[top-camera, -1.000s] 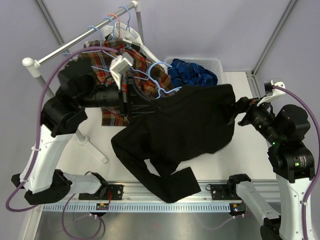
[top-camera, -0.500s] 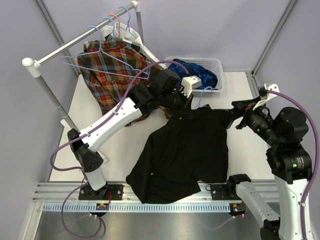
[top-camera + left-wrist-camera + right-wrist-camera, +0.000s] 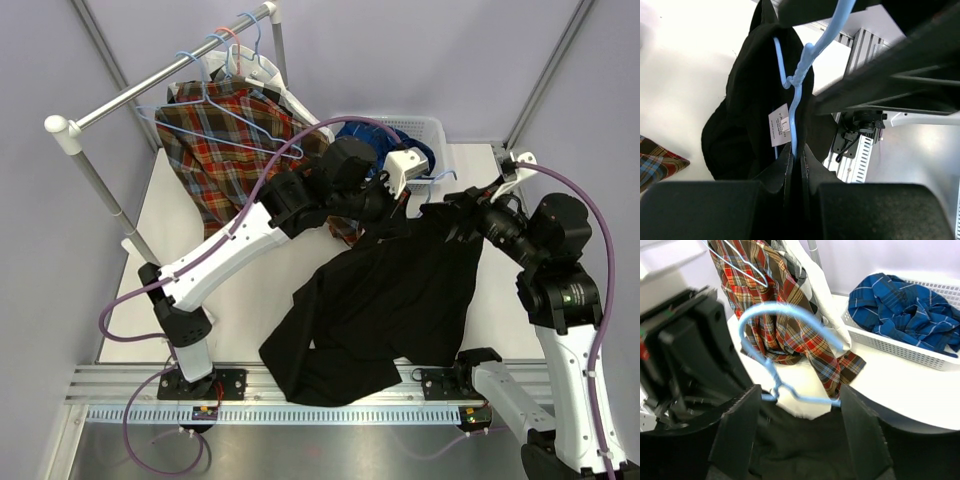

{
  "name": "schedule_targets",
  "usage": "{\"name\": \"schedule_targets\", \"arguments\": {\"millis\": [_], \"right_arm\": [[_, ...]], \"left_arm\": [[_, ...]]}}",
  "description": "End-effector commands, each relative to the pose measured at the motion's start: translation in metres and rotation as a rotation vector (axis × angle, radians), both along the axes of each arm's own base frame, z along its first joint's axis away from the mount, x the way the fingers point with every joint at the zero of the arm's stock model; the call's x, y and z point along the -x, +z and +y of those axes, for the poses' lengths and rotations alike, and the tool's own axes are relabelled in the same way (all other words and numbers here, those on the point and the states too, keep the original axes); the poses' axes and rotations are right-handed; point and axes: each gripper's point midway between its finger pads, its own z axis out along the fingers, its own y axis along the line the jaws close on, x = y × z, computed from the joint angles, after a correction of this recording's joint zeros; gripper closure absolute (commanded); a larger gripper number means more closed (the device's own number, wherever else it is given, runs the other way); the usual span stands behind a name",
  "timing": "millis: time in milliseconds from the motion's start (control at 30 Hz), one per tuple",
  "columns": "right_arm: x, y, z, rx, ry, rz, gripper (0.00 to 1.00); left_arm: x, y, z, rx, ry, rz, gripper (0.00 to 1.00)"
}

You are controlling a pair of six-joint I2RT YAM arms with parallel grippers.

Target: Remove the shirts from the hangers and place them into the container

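Note:
My left gripper is shut on the hanger's wire. My right gripper will take hold of the hanger's neck (image 3: 802, 66) so my left gripper can pull the black shirt off.
The large black shirt (image 3: 390, 300) hangs from a light blue hanger (image 3: 795, 95) and trails down onto the table. My left gripper (image 3: 797, 152) is shut on the hanger's wire just below its twisted neck, beside the white collar label (image 3: 779, 125); in the top view the left gripper (image 3: 395, 205) sits right in front of the container (image 3: 438, 125). My right gripper (image 3: 800, 392) is open. Its fingers (image 3: 737, 430) stand either side of the black shirt (image 3: 805, 445) at the top edge, with the hanger (image 3: 770, 312) hook rising just beyond. A blue plaid shirt (image 3: 900, 305) lies in the container (image 3: 900, 352).
A red-orange plaid shirt (image 3: 215, 150) hangs from the white-capped rail (image 3: 150, 92) at the back left, with a white shirt (image 3: 812, 300) behind it and an empty hanger (image 3: 225, 45) in front of it. The rail's leg (image 3: 110, 205) slants down on the left.
My left arm has carried the hanger and black shirt to the right, up to the container. My right gripper has moved in onto the shirt's top edge and its jaws have narrowed somewhat.

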Motion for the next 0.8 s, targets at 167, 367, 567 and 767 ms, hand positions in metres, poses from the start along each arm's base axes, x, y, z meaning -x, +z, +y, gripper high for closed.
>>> {"name": "schedule_targets", "arguments": {"millis": [167,367,567,767], "right_arm": [[-0.017,0.013,0.014,-0.058,0.054,-0.039,0.43],[-0.018,-0.001,0.021,-0.071,0.089,0.005,0.64],[-0.018,-0.011,0.014,-0.034,0.053,0.014,1.00],[-0.020,-0.006,-0.007,0.067,-0.053,-0.059,1.00]], "left_arm": [[-0.002,0.027,-0.012,0.078,0.003,-0.064,1.00],[-0.003,0.034,-0.011,0.089,0.013,-0.081,1.00],[-0.009,0.036,-0.004,0.084,0.062,-0.095,0.97],[-0.017,0.042,0.028,0.068,0.200,-0.129,0.52]]}}
